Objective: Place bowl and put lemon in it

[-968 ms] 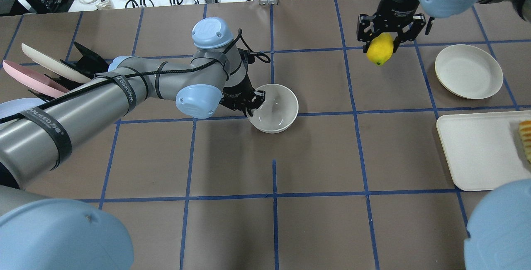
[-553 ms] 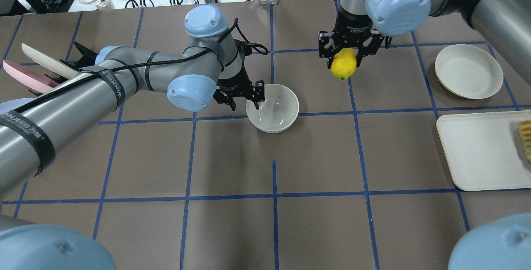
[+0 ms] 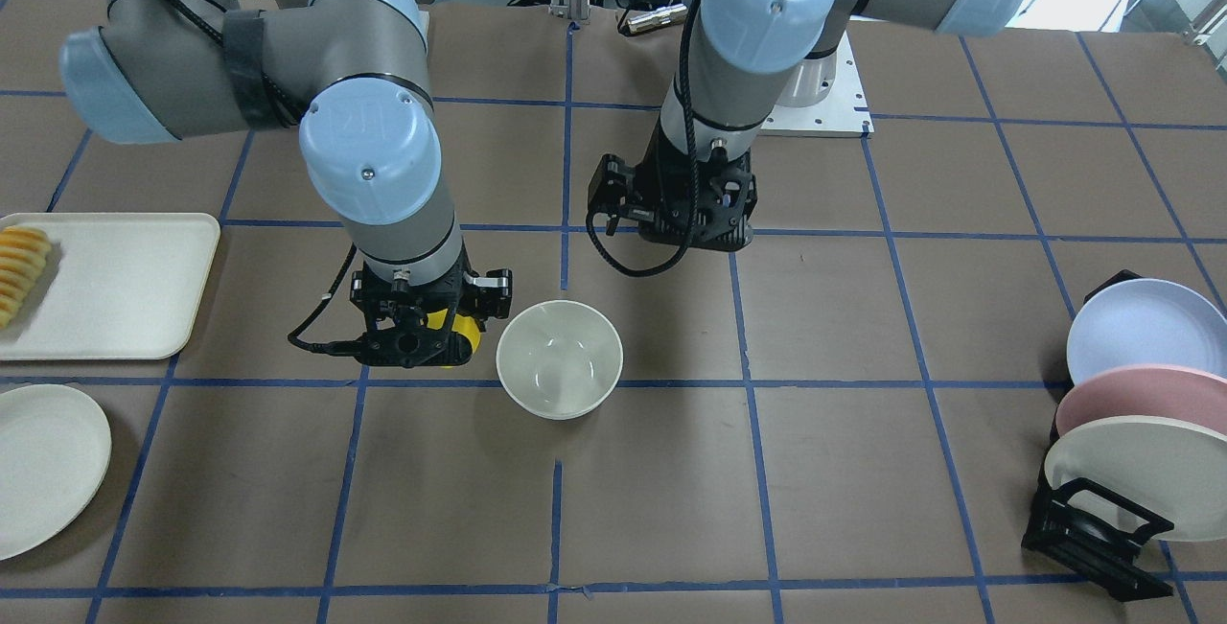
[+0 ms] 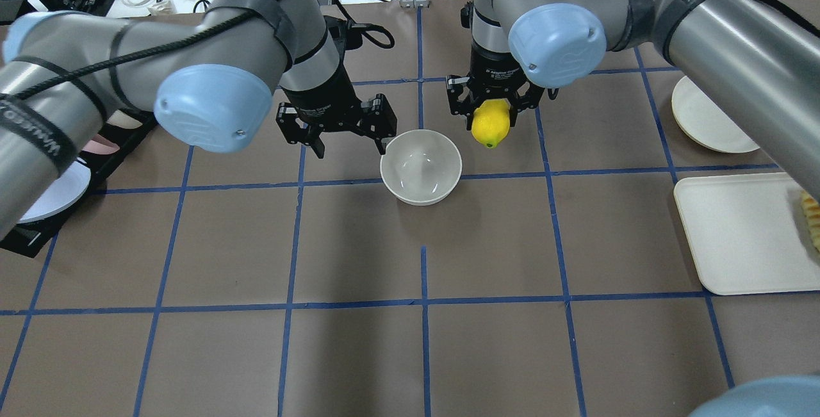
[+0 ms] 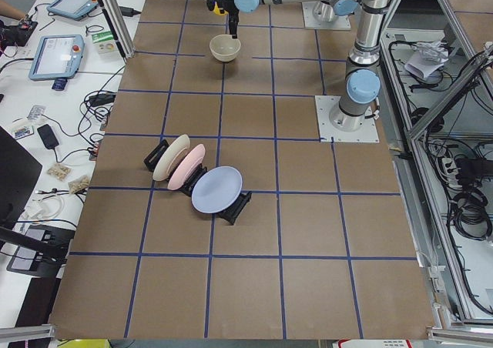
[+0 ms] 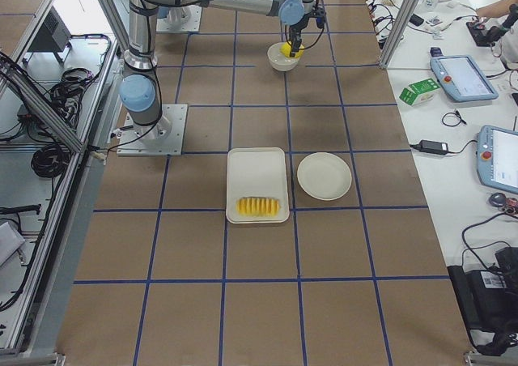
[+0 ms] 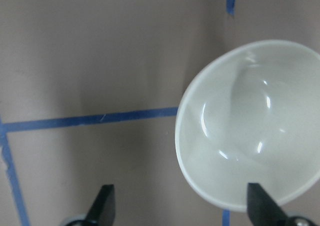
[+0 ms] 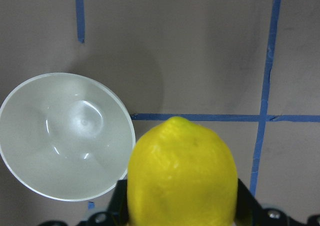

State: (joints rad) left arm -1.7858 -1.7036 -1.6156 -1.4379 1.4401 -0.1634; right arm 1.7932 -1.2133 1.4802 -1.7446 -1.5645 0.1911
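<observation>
My right gripper has the yellow lemon, still in the air beside the bowl. It will let the lemon go over the middle of the cream-white bowl's bottom (image 3: 563, 361) (image 8: 80, 127).
The cream-white bowl (image 4: 421, 167) stands upright on the brown table near the centre; it also shows in the front view (image 3: 559, 358). My left gripper (image 4: 351, 138) is open and empty, raised just left of the bowl. In the left wrist view one fingertip (image 7: 260, 206) is over the bowl (image 7: 250, 126) rim. My right gripper (image 4: 491, 117) is shut on the yellow lemon (image 4: 491, 123) and holds it in the air just right of the bowl. In the right wrist view the lemon (image 8: 182, 176) hangs beside the bowl (image 8: 65, 136), apart from it.
A flat cream plate (image 4: 708, 116) and a rectangular cream tray (image 4: 737, 231) with ridged sliced food (image 4: 812, 215) lie at the right. A black rack with several plates (image 3: 1131, 413) stands at my left side. Both arms crowd the space behind the bowl.
My left gripper has come off the bowl's rim, opened and risen a little to the left. My right arm has carried the lemon leftwards, from near the plate to beside the bowl.
</observation>
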